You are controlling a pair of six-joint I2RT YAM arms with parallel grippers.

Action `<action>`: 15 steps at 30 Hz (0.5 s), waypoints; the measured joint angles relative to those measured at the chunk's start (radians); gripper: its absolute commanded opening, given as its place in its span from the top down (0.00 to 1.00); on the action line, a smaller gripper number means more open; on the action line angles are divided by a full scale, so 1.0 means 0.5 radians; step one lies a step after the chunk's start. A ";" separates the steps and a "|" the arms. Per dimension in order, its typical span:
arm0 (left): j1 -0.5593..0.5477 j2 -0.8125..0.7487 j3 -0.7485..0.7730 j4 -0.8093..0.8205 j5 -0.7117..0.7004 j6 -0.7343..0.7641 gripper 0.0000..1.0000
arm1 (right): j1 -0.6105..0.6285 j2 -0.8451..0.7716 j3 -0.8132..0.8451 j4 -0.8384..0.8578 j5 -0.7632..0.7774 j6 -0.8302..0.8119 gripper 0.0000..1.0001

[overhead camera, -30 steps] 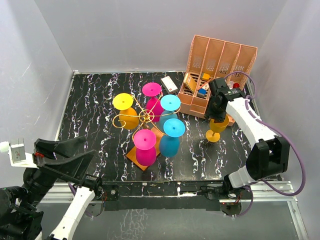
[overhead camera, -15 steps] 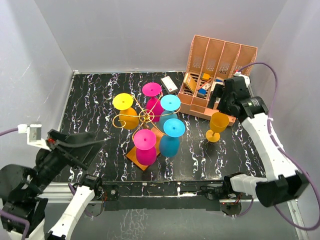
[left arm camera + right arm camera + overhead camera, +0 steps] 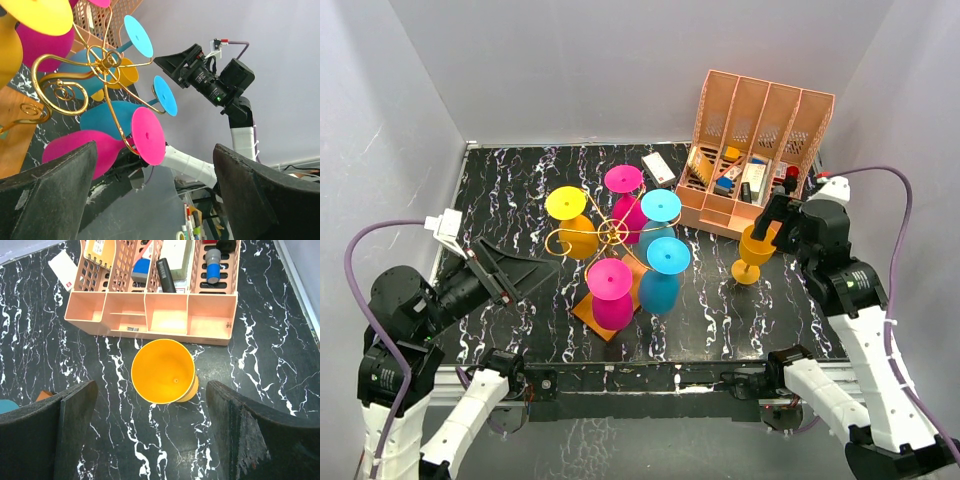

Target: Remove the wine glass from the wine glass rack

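My left gripper is going to close on the outer edge of the yellow wine glass's round foot (image 3: pixel 551 203), on the side of the foot away from the middle of the rack.
The gold wire wine glass rack (image 3: pixel 611 233) stands mid-table on an orange base (image 3: pixel 588 312). Several wine glasses hang on it upside down: yellow (image 3: pixel 567 205), pink (image 3: pixel 623 180), cyan (image 3: pixel 661 206), cyan (image 3: pixel 668 256) and pink (image 3: pixel 609 280). An orange wine glass (image 3: pixel 756 250) stands upright on the table to the right, off the rack. My right gripper (image 3: pixel 778 222) hovers open just above it, not touching; its wrist view looks down into the bowl (image 3: pixel 163 371). My left gripper (image 3: pixel 525 272) is open and empty, left of the rack, pointing at the scroll arms (image 3: pixel 102 62).
A salmon-pink slotted desk organiser (image 3: pixel 750 150) with small items stands at the back right, close behind the orange glass. A small white box (image 3: pixel 659 168) lies next to it. Grey walls close off the back and both sides of the black marbled table (image 3: pixel 500 200).
My right gripper opened off the orange glass, lifted away and now hovers beside it; the glass stays standing. My left arm came down and swung its open gripper toward the rack.
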 measured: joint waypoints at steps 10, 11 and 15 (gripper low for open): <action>0.000 0.194 0.028 -0.085 0.111 -0.105 0.16 | 0.000 -0.188 -0.163 0.184 0.029 -0.116 0.01; 0.000 0.230 0.046 -0.101 0.127 -0.100 0.19 | 0.000 -0.207 -0.182 0.201 0.029 -0.121 0.01; 0.000 0.378 0.156 -0.208 0.194 -0.011 0.23 | 0.000 -0.240 -0.218 0.220 0.029 -0.140 0.01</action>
